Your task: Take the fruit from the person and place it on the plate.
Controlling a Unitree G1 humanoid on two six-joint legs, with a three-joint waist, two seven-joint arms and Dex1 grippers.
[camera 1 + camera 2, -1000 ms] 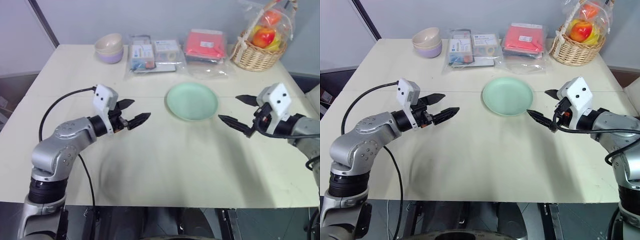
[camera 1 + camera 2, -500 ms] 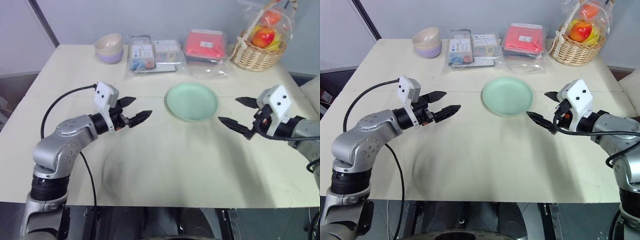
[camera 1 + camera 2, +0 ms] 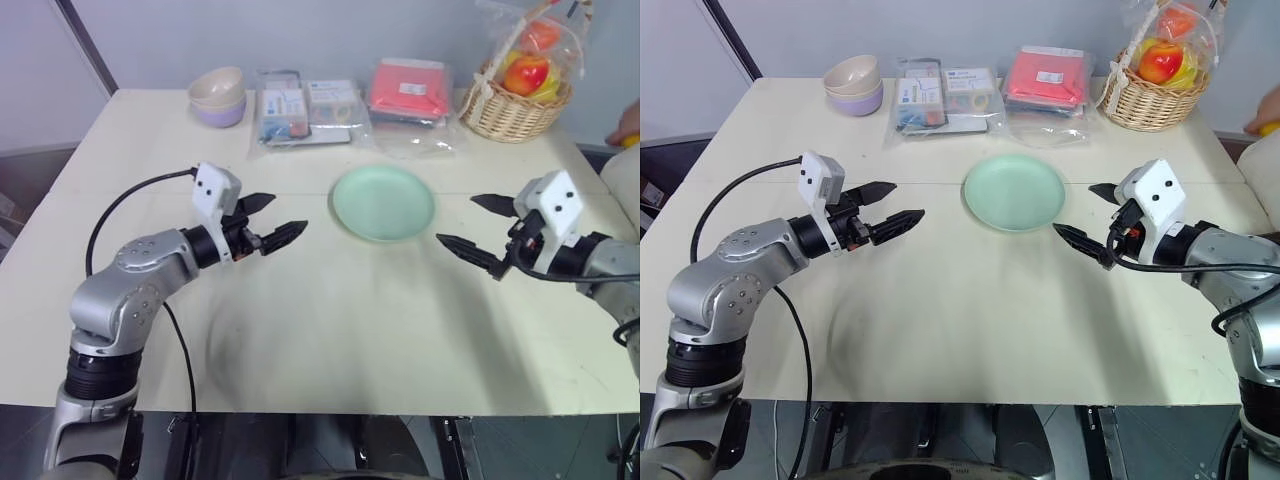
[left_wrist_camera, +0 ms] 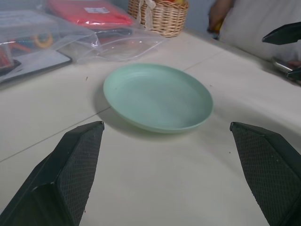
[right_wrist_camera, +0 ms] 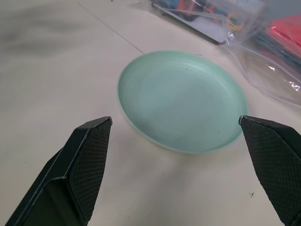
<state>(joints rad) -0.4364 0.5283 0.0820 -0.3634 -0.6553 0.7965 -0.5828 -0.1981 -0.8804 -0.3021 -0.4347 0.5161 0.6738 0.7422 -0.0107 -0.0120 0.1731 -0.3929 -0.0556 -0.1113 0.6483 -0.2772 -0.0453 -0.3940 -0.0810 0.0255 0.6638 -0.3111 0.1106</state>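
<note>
I should next use my left gripper to grab the lower end of the yellow fruit in front of the clear plastic bag [image 3: 284,149] beside the stacked bowls.
The pale green plate [image 3: 384,203] lies empty in the middle of the table. My left gripper [image 3: 278,218] hovers open to its left, pointing at it. My right gripper [image 3: 458,220] hovers open to its right, also facing it. The plate [image 4: 157,96] sits past the spread left fingers [image 4: 80,165], and the plate [image 5: 181,101] likewise lies beyond the right fingers [image 5: 89,160]. At the far right edge a person's hand [image 3: 1268,105] reaches in with a bit of yellow fruit [image 3: 1268,128] showing under it; most of the fruit is out of view.
Along the back edge stand stacked bowls [image 3: 218,95], clear plastic bags [image 3: 305,105], a red packet [image 3: 410,90] and a wicker basket [image 3: 515,100] of wrapped fruit. Something white [image 3: 1265,165] shows at the right edge below the hand.
A person's hand with a bit of yellow fruit has come into view at the far right edge. Both grippers keep their places, still open.
</note>
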